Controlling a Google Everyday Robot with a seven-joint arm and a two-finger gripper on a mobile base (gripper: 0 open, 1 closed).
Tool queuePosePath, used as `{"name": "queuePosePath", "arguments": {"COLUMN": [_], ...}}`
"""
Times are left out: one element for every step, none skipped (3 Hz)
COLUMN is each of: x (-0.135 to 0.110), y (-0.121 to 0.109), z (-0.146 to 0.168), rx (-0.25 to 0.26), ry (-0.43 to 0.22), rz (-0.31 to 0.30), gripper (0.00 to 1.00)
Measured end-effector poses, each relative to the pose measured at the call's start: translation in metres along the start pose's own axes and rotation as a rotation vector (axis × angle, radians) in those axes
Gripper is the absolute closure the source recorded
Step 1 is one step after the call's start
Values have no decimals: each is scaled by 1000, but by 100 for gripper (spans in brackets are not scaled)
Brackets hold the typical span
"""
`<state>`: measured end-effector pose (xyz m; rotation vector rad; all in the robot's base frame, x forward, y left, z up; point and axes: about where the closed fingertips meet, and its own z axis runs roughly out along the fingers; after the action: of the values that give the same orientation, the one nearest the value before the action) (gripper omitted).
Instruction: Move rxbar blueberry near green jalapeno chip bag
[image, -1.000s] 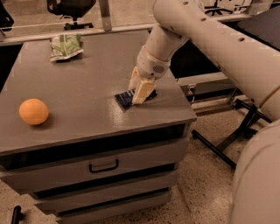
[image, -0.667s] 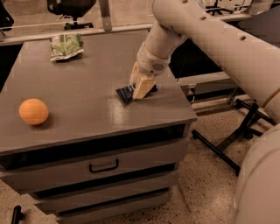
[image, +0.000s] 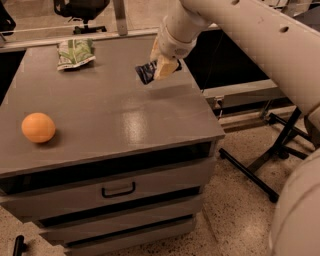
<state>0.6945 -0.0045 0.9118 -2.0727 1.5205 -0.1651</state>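
The robot's gripper should release the rxbar blueberry close beside the green jalapeno chip bag, at the cabinet top's back edge (image: 108, 46). The bar is lifted a little above the cabinet top.
The rxbar blueberry (image: 145, 72), a dark navy-blue flat bar, is held in my gripper (image: 161, 65) and lifted a little above the grey cabinet top (image: 110, 115), toward its right rear part. My gripper's pale fingers are shut on the bar's right end; the left end sticks out. The green jalapeno chip bag (image: 74, 52), green and white and crinkled, lies at the back left of the top, well to the left of the bar.
An orange ball-like fruit (image: 38, 127) sits near the left front of the cabinet top. The cabinet has drawers (image: 118, 189) below. A black stand's legs (image: 260, 165) are on the floor at right. A chair base (image: 82, 10) stands behind.
My gripper has lifted the bar off the cabinet top and carried it back. The orange and the bag have not moved.
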Motion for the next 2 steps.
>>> {"name": "queuePosePath", "arguments": {"x": [1, 2], "y": [-43, -80], "z": [-10, -3], "rx": [130, 266], "ry": [43, 8], "rz": [-64, -125], "gripper": [100, 100]}}
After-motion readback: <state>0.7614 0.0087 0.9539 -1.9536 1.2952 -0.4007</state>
